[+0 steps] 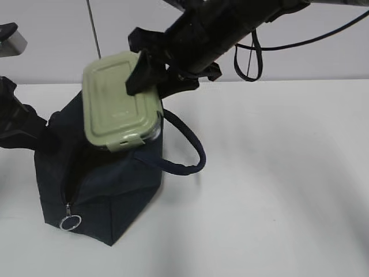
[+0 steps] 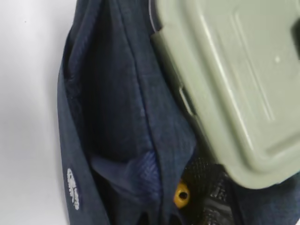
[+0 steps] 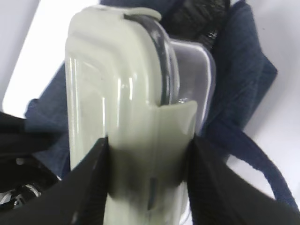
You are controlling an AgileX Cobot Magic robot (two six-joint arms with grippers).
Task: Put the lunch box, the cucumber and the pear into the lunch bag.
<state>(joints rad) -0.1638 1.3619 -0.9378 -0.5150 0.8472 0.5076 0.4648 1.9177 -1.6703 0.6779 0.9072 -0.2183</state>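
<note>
My right gripper sets the lunch box down next, inside the navy lunch bag (image 1: 119, 139), against its side beside the padded handle.
My right gripper (image 1: 151, 72) is shut on the lunch box (image 1: 118, 98), gripping its sage-green lid and clear base from both sides (image 3: 147, 154). The box is tilted, held above the open top of the navy lunch bag (image 1: 109, 190). My left gripper (image 1: 34, 130) is at the bag's left rim and holds the fabric (image 2: 117, 93); its fingers are mostly hidden. A small piece of the yellow-orange pear (image 2: 182, 194), with its dark hole, shows inside the bag under the box (image 2: 234, 84). The cucumber is not in view.
The bag's padded handle (image 1: 193, 156) loops out to the right over the white table (image 1: 277, 184). The zipper's metal ring pull (image 1: 70, 222) hangs at the bag's front corner. A cable (image 1: 248, 57) hangs under the right arm.
</note>
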